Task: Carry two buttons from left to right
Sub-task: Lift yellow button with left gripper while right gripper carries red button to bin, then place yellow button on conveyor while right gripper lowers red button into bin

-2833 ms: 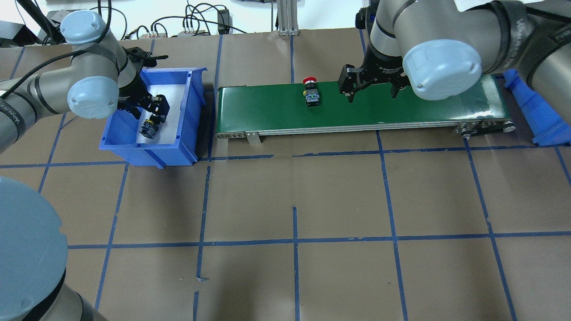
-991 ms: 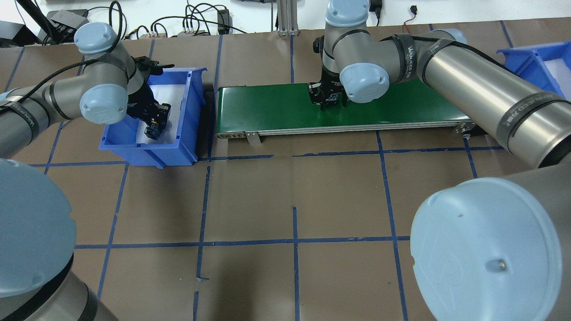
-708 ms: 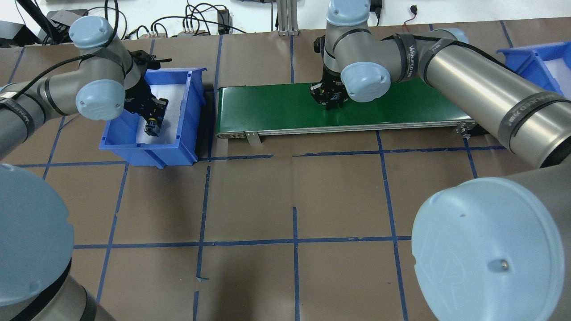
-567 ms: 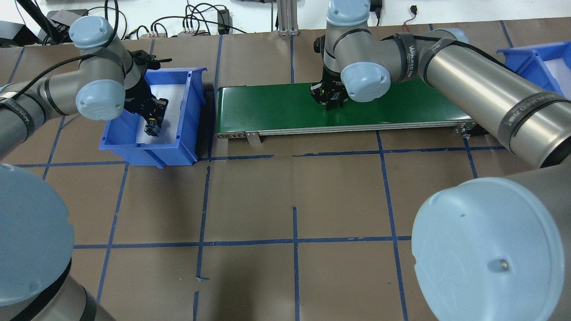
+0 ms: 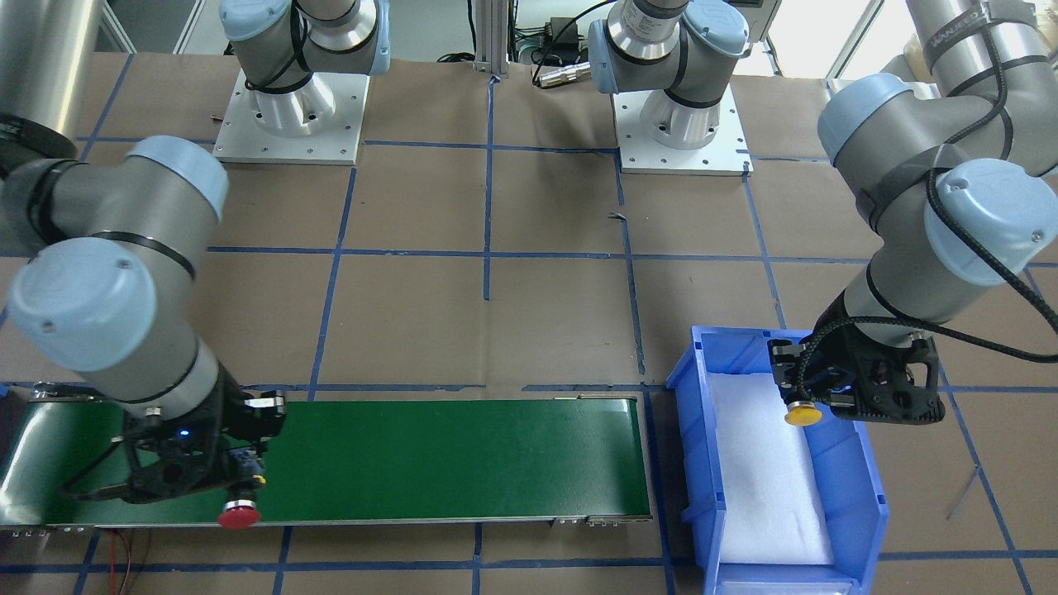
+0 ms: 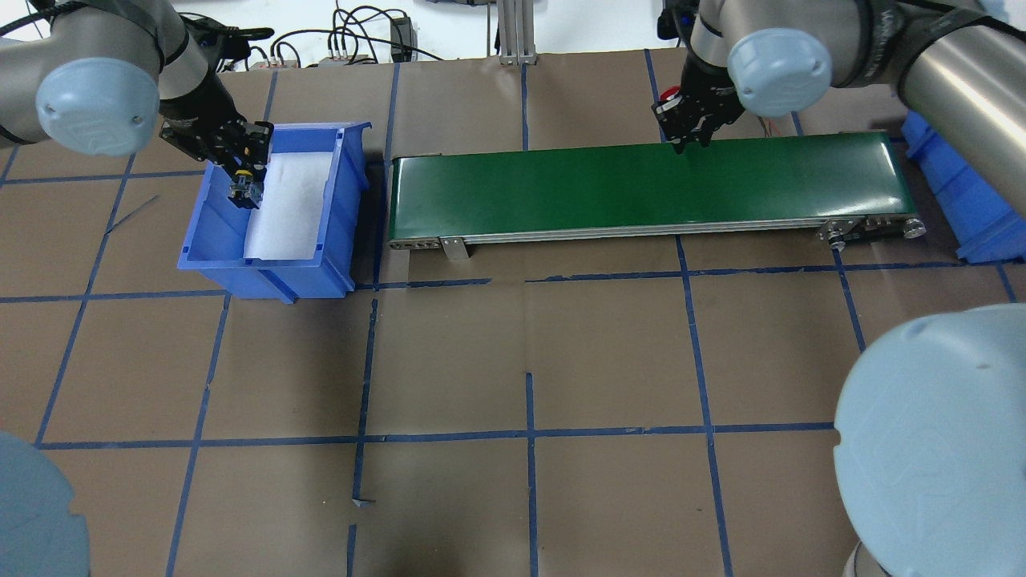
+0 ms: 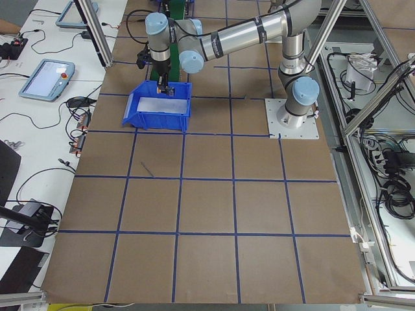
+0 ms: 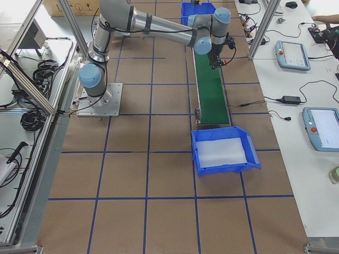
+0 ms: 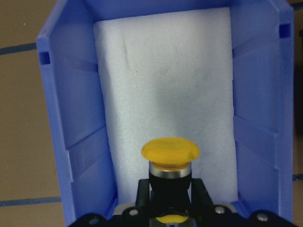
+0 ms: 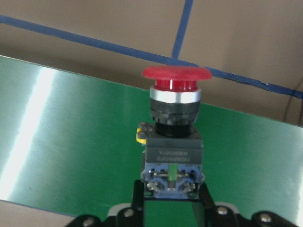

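Note:
I will use my left gripper to let go of the yellow button on the green conveyor belt (image 5: 558,478), close to the belt's end by the blue bin.
My left gripper (image 6: 243,178) is shut on the yellow button (image 9: 170,151) and holds it above the white foam of the left blue bin (image 6: 346,188). The front-facing view shows the yellow cap (image 5: 803,415) sticking out of that gripper (image 5: 826,395) over the bin (image 5: 864,487). My right gripper (image 6: 689,132) is shut on the red button (image 10: 175,78) by its grey block body. It holds the button above the far edge of the green conveyor belt (image 6: 641,188). The red cap (image 5: 239,517) also shows in the front-facing view.
A second blue bin (image 6: 958,196) stands just past the belt's right end, seen from the side as well (image 8: 222,153). Brown paper with blue tape lines covers the table (image 6: 529,361). Cables lie along the far edge (image 6: 353,40).
Both grippers have lifted their buttons. The right one has carried the red button off the belt's middle towards the right. The left one has lifted the yellow button off the bin's foam.

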Robot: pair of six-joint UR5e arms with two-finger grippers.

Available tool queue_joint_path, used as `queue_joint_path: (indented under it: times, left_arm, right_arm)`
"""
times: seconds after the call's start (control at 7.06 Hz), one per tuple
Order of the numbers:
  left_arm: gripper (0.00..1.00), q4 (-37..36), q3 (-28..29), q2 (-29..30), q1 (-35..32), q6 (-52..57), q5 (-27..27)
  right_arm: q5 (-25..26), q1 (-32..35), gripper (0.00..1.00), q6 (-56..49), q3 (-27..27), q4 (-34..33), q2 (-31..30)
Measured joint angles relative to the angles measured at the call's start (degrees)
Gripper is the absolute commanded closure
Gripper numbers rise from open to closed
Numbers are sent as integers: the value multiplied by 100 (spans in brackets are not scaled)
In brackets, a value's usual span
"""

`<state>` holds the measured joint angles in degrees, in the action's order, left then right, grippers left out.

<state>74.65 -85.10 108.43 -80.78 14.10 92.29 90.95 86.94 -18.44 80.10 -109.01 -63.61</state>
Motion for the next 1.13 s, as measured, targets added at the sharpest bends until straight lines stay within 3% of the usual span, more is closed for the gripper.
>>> queue_joint_path:
  times: [0.71,1.13]
  left_arm:
    - [61,151,370,144,-981,-1590,-383]
    - [63,-226,345,496,-1517,-2201,-541]
  right_arm:
    - [242,-2202,95,-2421,77,992,-580]
    - [257,-3125,95,-2769,15,1037,-572]
